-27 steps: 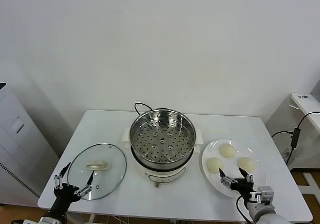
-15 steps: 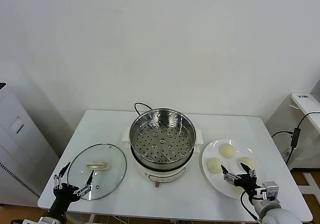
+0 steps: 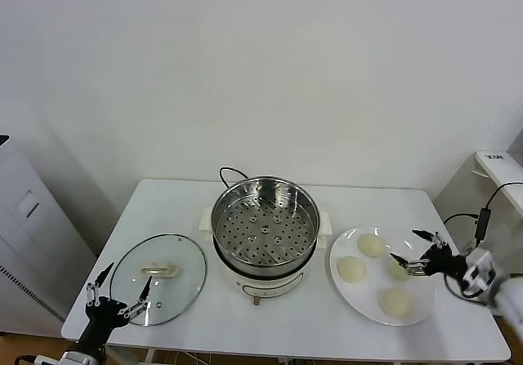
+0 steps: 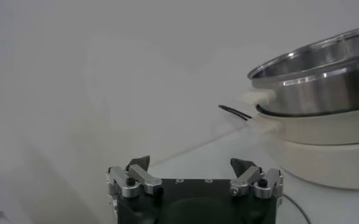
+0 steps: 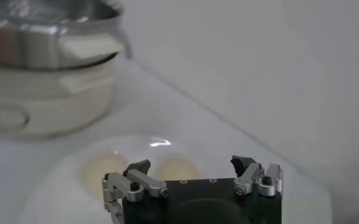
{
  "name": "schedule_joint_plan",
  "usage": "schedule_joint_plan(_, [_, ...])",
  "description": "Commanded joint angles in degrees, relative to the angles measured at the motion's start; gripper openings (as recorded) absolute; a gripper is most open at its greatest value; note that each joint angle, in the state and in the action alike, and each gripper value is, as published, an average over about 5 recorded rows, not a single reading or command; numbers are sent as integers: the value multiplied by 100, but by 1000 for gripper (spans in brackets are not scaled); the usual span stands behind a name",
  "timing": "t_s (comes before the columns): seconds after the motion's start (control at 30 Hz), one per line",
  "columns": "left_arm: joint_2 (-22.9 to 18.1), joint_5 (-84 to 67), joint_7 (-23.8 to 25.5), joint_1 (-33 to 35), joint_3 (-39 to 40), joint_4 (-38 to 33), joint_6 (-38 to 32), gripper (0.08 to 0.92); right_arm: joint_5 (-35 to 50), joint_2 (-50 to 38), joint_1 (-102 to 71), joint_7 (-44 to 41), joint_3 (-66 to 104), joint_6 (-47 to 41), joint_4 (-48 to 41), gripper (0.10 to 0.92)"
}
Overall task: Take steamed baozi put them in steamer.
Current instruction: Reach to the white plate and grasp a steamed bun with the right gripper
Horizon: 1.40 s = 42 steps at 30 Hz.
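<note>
The baozi at the back of the white plate [image 3: 371,245] [image 5: 178,168], nearest the wall, is next, and my right gripper needs to go to it and close around its sides.
Four cream-white baozi lie on a white plate [image 3: 359,296] right of the steamer: one at the back [image 3: 371,245], one on the left [image 3: 350,269], one in front [image 3: 396,302], and one on the right [image 3: 399,270] partly behind my right gripper. My right gripper [image 3: 404,247] is open and empty over the plate's right side, just above that right bun. The right wrist view shows it [image 5: 191,164] open with two baozi [image 5: 178,167] [image 5: 102,168] beyond the fingertips. The steel steamer [image 3: 265,228] stands empty on its cream base. My left gripper [image 3: 124,285] is open at the table's front left corner.
The glass lid [image 3: 159,278] lies flat left of the steamer, right beside the left gripper. A black cord [image 3: 229,171] runs behind the cooker. The steamer [image 4: 316,67] shows ahead in the left wrist view and at the far side in the right wrist view [image 5: 45,36].
My right gripper has moved from the plate's front edge to its right side and farther back, uncovering the front baozi. The left arm has stayed put.
</note>
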Motion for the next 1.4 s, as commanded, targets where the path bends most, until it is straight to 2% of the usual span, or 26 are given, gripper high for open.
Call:
schedule_joint_plan(0.03, [18,23,-6,-50,14,-5,38,823,-1422,-1075,4146,-2255,-3866,478,-1264,823])
schedule_joint_plan(0.27, [50,7,-16,-73,-30,-15,72,823,-1699,-149,5974,-2252,-5985,415,-2208,823])
schedule_joint_plan(0.67, [123,-38,-33,-210,-133,17,196,823,-1860,1156,5824,-1751,-6444,523,-3256,823])
schedule_joint_plan(1.27, [119,-35,-35,-126,-223,47,173,823,-2227,1614,5381,-1469,-6172,534,-3703,822])
schedule_joint_plan(1.4, [110,-46,-35,-104,-279,34,160,823,-2331,1590,5366,-1434,-6177,552,-3704,795])
